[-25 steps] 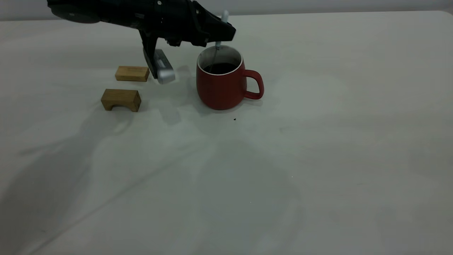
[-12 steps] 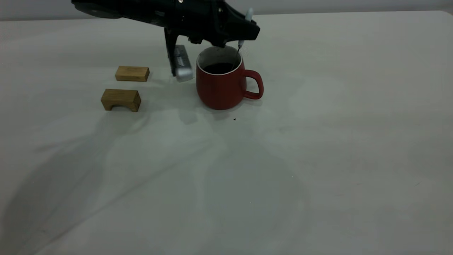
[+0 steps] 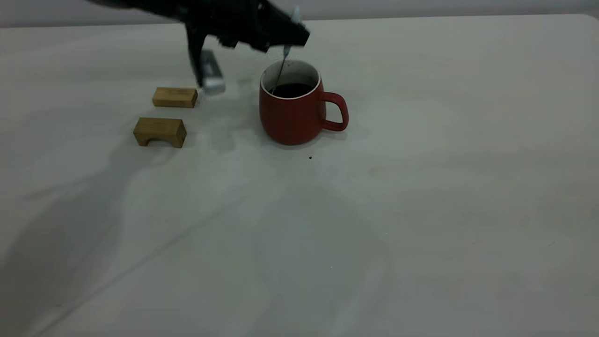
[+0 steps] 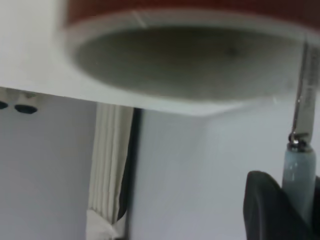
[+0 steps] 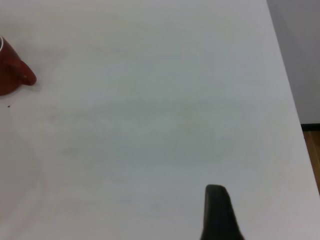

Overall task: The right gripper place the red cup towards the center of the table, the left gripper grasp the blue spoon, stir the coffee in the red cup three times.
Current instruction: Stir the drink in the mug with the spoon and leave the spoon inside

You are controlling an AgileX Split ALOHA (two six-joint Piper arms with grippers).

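I will let go of the blue spoon with my left gripper inside the red cup, so that it leans on the cup's far rim (image 3: 304, 65) toward the cup's handle.
The red cup (image 3: 292, 117) stands on the table (image 3: 421, 196) left of its middle, handle to the right, with dark coffee (image 3: 292, 90) inside. Just above its rim, on the left, hovers my left gripper (image 3: 288, 40), shut on the pale handle of the blue spoon (image 3: 285, 51). The spoon's thin neck slants down into the left part of the coffee. In the left wrist view the spoon (image 4: 300, 165) runs from the left gripper (image 4: 295, 215) toward the cup's white rim (image 4: 165, 25). Part of my right gripper (image 5: 218, 212) shows over bare table, far from the cup (image 5: 10, 77).
Two tan wooden blocks lie left of the cup: a flat one (image 3: 174, 97) and an arched one (image 3: 160, 131). A silver-grey part (image 3: 210, 77) of the left arm hangs just above the flat block. A tiny dark speck (image 3: 310, 157) lies in front of the cup.
My left gripper swung from the cup's left side to its right and back to the left, carrying the spoon round inside the coffee. The cup has not moved.
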